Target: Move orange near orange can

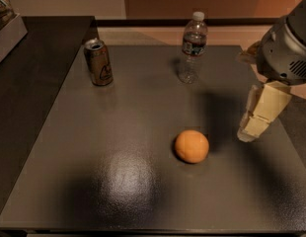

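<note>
The robot's gripper needs to next move to the orange's sides (192, 145) and close there, since the orange belongs near the dark can.
The orange (191, 146) is a round matte fruit lying right of the middle of the dark grey table (118, 132). The dark can (98, 61) stands upright at the table's back left, brownish with a silver top rim and a dark logo. My gripper (251, 130) hangs from the grey arm (286, 48) at the right side, above the table and to the right of the orange, apart from it. It holds nothing that I can see. The can is far from the orange, off to the back left.
A clear plastic water bottle (192, 46) with a white cap stands at the back centre. A dark counter (34, 73) adjoins the table on the left, with a light box (7, 33) at its far end. The table's front edge runs along the bottom.
</note>
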Action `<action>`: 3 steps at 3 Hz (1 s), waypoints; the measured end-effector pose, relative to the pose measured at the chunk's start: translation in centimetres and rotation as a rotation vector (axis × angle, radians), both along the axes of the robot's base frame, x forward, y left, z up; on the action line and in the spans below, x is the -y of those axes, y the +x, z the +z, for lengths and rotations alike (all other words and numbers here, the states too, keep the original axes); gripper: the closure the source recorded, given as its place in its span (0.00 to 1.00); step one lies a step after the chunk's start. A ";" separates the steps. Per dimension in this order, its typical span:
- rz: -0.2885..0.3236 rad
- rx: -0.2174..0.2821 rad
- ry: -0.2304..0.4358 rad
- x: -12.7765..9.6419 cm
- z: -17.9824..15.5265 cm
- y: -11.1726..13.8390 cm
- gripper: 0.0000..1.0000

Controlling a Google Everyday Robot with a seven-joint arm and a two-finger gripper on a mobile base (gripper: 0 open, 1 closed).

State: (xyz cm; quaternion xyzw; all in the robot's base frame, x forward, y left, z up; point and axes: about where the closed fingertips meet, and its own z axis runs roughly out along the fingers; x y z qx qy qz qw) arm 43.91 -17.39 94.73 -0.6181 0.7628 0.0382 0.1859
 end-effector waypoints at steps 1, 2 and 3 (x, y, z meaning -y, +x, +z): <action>0.063 -0.004 0.034 -2.7 -1.3 -1.3 0.00; 0.119 0.008 0.053 -5.2 -2.8 -2.3 0.00; 0.155 0.007 0.055 -6.7 -4.5 -2.6 0.00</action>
